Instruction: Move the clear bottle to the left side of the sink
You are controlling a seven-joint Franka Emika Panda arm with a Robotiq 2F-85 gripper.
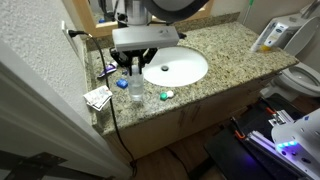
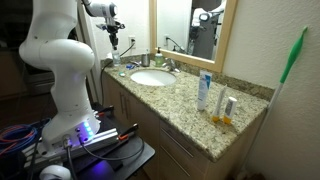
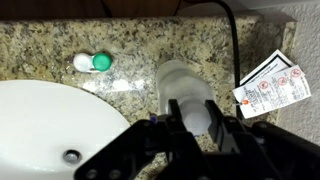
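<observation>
My gripper needs to release the clear bottle on the granite counter [image 1: 125, 104] [image 3: 195, 77] between the white sink and the paper packet.
The clear bottle [image 1: 135, 88] is held upright above the granite counter just beside the white sink [image 1: 190, 75], on the wall side of the basin. My gripper [image 1: 135, 68] reaches down over it. In the wrist view, the two black fingers of the gripper [image 3: 192, 115] sit tight against both sides of the bottle's upper part [image 3: 180, 78]. The bottle's base is still above the counter. The sink's edge [image 3: 40, 110] shows to the side of it. In an exterior view the gripper [image 2: 116, 44] hangs at the far end of the counter.
A green and white contact lens case [image 3: 92, 62] lies by the basin rim. A paper packet [image 3: 268, 80] lies near the counter's end by the wall, with a black cable [image 3: 235, 40] above it. Tubes [image 2: 205, 92] stand at the counter's other end, past the sink.
</observation>
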